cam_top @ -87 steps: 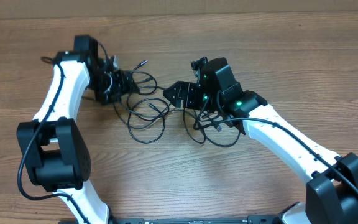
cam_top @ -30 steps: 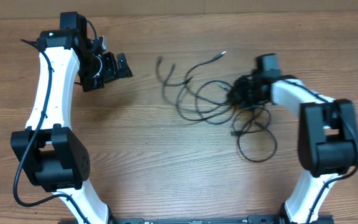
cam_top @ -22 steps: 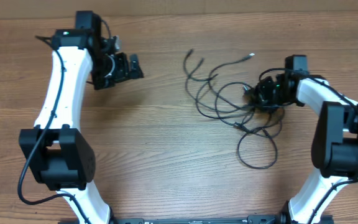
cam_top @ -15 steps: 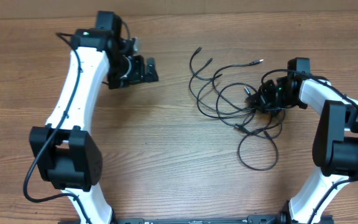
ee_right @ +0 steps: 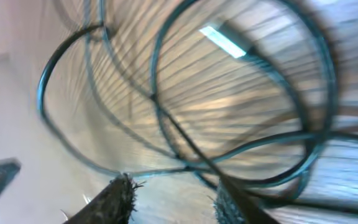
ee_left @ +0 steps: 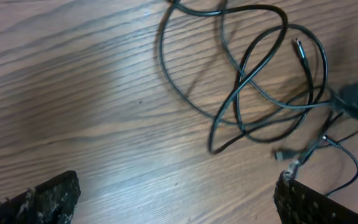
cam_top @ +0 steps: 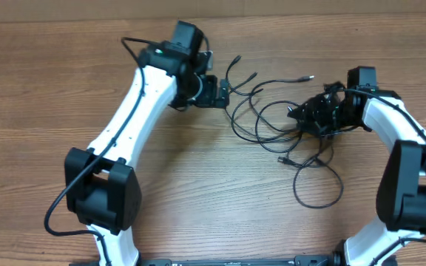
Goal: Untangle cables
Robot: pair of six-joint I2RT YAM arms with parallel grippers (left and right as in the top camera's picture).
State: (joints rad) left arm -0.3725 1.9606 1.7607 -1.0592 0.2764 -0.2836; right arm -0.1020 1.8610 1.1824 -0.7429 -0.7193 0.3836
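The near-side bend (cam_top: 235, 131) (ee_left: 212, 144) of the cable loop at the tangle's edge farthest from my right gripper needs to be grabbed next by my left gripper.
The cables (cam_top: 307, 76) lie as a tangle of thin black cords on the wooden table, right of centre, with one loose loop trailing toward the front. My left gripper (cam_top: 224, 92) hovers at the tangle's left edge, fingers wide open and empty. In the left wrist view the crossed cable loops (ee_left: 244, 78) lie ahead of the left gripper (ee_left: 176, 205). My right gripper (cam_top: 310, 117) sits low in the right side of the tangle. Its wrist view shows blurred cable loops (ee_right: 153, 98) close ahead and the right gripper (ee_right: 173, 202) with its jaws apart; one strand crosses the right finger (ee_right: 235, 205).
The wooden table (cam_top: 198, 192) carries nothing else. Its far edge (cam_top: 50, 20) runs along the top of the overhead view. Both white arms reach in from the near corners, the left arm (cam_top: 135, 111) stretching diagonally across the table's middle.
My left arm has swung right from the far left up to the tangle, staying open. My right gripper's jaws have partly opened, and the cables have shifted a little right.
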